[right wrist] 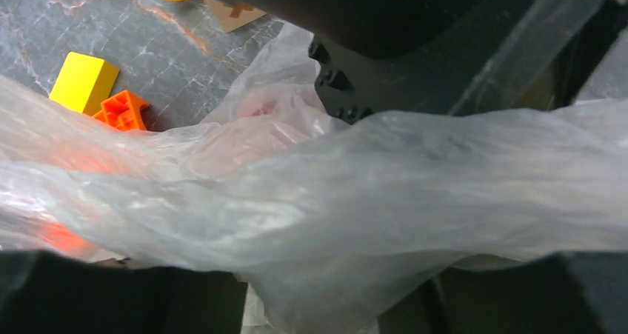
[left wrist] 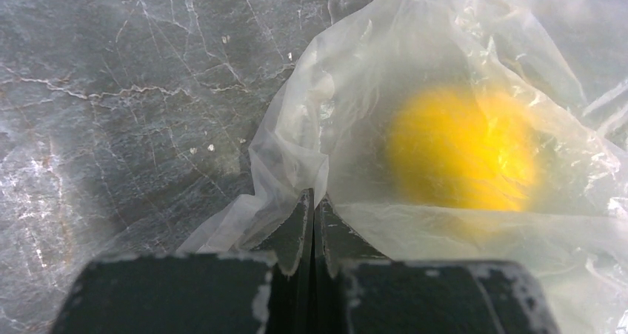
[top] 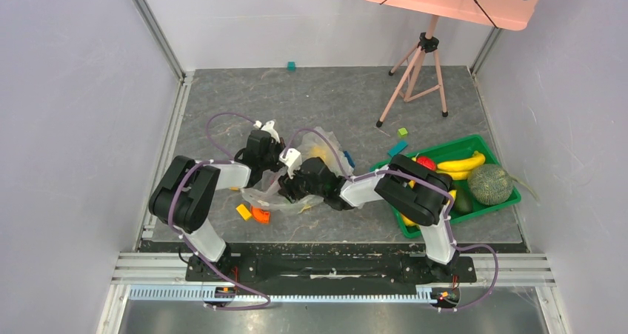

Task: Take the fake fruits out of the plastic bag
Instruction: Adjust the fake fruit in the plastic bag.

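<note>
Next, my right gripper opens, backs off and takes the red fruit [right wrist: 270, 110] under the plastic bag's film, because that film fills the space between its fingers.
The plastic bag [top: 315, 167] lies crumpled on the grey floor between my two grippers. My left gripper [left wrist: 315, 201] is shut on a fold of the bag's edge [left wrist: 285, 156]. From above, the left gripper [top: 284, 155] sits at the bag's left side. A yellow fake fruit [left wrist: 463, 149] shows blurred through the film, inside the bag. My right gripper [top: 298, 182] is at the bag's near edge. In the right wrist view its jaws [right wrist: 341, 297] stand apart, with bag film [right wrist: 355, 208] draped between and over them, hiding the fingertips. Something orange-red [right wrist: 63, 238] glows through the film.
A green tray [top: 444, 147] at the right holds a banana [top: 463, 162], a red fruit [top: 426, 162] and a netted melon [top: 489, 184]. A yellow block [top: 243, 212] and an orange block [top: 261, 215] lie left of the bag. A tripod [top: 422, 75] stands behind.
</note>
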Controlling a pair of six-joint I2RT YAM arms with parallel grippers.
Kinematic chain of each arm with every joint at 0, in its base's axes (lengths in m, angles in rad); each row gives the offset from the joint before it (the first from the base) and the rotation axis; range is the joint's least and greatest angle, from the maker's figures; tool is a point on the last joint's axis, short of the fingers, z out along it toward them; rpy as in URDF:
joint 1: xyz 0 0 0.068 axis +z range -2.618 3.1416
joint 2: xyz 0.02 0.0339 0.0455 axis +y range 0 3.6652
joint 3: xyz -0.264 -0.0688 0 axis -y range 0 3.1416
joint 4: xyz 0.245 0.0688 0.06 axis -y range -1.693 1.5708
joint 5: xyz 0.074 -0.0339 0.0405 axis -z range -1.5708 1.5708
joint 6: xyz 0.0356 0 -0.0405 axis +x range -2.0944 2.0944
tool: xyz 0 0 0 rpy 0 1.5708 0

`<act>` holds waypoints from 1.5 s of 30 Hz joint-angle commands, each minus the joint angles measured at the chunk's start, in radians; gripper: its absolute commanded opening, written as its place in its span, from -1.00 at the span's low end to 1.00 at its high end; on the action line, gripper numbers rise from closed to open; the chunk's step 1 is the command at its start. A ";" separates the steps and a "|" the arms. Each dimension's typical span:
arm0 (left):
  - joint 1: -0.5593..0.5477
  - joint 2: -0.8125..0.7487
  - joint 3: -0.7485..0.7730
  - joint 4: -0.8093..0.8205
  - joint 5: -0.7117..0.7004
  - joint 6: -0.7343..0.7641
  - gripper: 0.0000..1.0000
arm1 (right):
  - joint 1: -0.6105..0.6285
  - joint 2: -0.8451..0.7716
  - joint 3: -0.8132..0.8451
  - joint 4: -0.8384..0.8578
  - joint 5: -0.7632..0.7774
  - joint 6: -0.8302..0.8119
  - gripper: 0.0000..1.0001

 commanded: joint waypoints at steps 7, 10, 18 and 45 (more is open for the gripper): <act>-0.001 -0.001 0.026 -0.007 -0.004 -0.022 -0.96 | -0.005 -0.196 -0.151 -0.028 0.200 -0.037 -0.36; -0.001 -0.002 0.028 -0.011 -0.009 -0.020 -0.96 | -0.005 -0.270 -0.194 -0.082 0.243 -0.038 -0.36; -0.001 -0.002 0.032 -0.024 -0.022 -0.017 -0.96 | 0.007 -0.359 -0.226 -0.293 0.461 0.004 -0.38; -0.001 0.003 0.041 -0.034 -0.009 -0.005 -0.96 | -0.075 -0.702 -0.310 -0.372 0.434 0.138 0.36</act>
